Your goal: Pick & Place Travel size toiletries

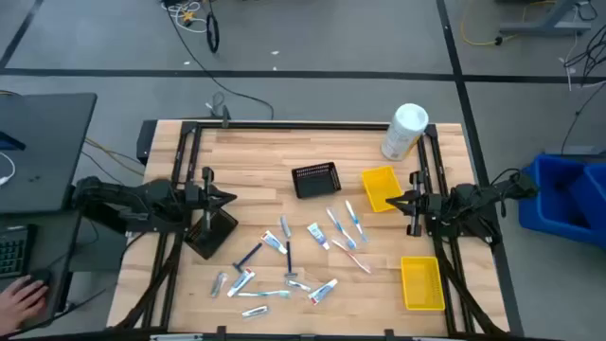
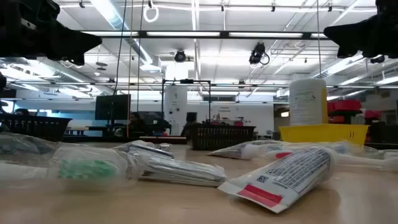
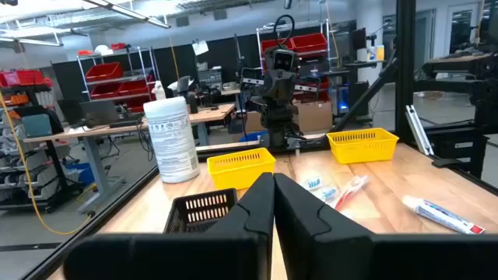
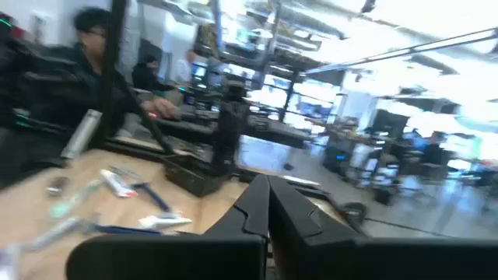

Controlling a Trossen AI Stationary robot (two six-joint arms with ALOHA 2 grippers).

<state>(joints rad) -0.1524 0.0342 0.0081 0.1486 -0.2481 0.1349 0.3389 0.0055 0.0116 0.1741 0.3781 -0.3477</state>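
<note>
Next, I grip the body of the toothpaste tube [image 1: 274,243] between the dark-handled razors' upper ends with my left gripper.
The travel size toiletries [image 1: 284,256] lie scattered flat on the wooden table's near middle: white-blue toothpaste tubes [image 1: 318,235], slim toothbrushes [image 1: 352,220], a dark-handled razor [image 1: 248,256] and small packets [image 1: 220,282]. In the low view a toothpaste tube [image 2: 286,174] lies closest. My left gripper [image 1: 234,197] hovers shut at the table's left side, above the table and left of the items; its fingers [image 3: 274,194] are pressed together. My right gripper [image 1: 389,201] hovers shut at the right side, beside a yellow tray; its fingers [image 4: 268,194] are closed too. Neither holds anything.
A black mesh basket [image 1: 315,178] stands at the table's middle, another [image 1: 210,232] below my left arm. Yellow trays sit at the right [image 1: 379,188] and near right [image 1: 422,282]. A big white canister [image 1: 405,131] stands far right. A person's hand [image 1: 24,298] rests beyond the left edge.
</note>
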